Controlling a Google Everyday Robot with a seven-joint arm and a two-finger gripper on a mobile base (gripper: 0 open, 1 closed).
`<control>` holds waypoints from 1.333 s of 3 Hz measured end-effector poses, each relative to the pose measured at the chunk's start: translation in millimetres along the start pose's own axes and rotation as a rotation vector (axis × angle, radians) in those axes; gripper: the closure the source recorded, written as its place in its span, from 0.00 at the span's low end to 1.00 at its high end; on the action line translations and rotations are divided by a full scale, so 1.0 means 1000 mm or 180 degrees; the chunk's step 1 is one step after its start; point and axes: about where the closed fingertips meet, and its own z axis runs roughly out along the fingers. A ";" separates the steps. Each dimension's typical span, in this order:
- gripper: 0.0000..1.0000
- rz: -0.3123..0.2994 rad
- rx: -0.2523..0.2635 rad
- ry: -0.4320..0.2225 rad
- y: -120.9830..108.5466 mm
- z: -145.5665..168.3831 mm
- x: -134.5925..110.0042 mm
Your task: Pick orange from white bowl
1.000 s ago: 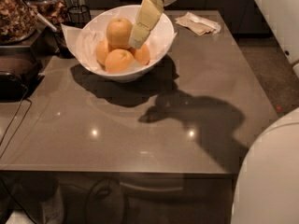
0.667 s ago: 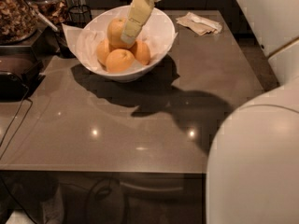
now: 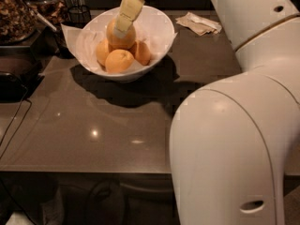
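Observation:
I will close my gripper on the upper part of the pale orange (image 3: 120, 28), the biggest fruit, which sits on the smaller fruits in the bowl.
The white bowl (image 3: 161, 25) stands at the back of the dark table, lined with white paper. In it the orange (image 3: 123, 39), the largest and palest fruit, rests at the back on top of three smaller, deeper-orange fruits (image 3: 119, 61). My gripper (image 3: 122, 26) reaches down from the top edge into the bowl, and its pale yellow tip lies against the top front of the orange, covering part of it. The orange still sits among the other fruits.
My white arm (image 3: 234, 125) fills the right side of the view and hides that part of the table. A crumpled napkin (image 3: 201, 23) lies right of the bowl. A black wire holder (image 3: 77, 14), jars and a dark appliance (image 3: 14, 74) stand at the left.
My gripper has moved left, from the right part of the bowl onto the orange. My arm has swung further into view on the right. The fruits have not moved.

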 end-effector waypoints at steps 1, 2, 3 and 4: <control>0.03 0.0059 0.0000 0.0020 -0.012 0.011 0.001; 0.12 0.0105 -0.0009 0.0033 -0.020 0.020 0.000; 0.15 0.0131 -0.0025 0.0051 -0.026 0.030 0.000; 0.20 0.0154 -0.0059 0.0071 -0.030 0.042 0.000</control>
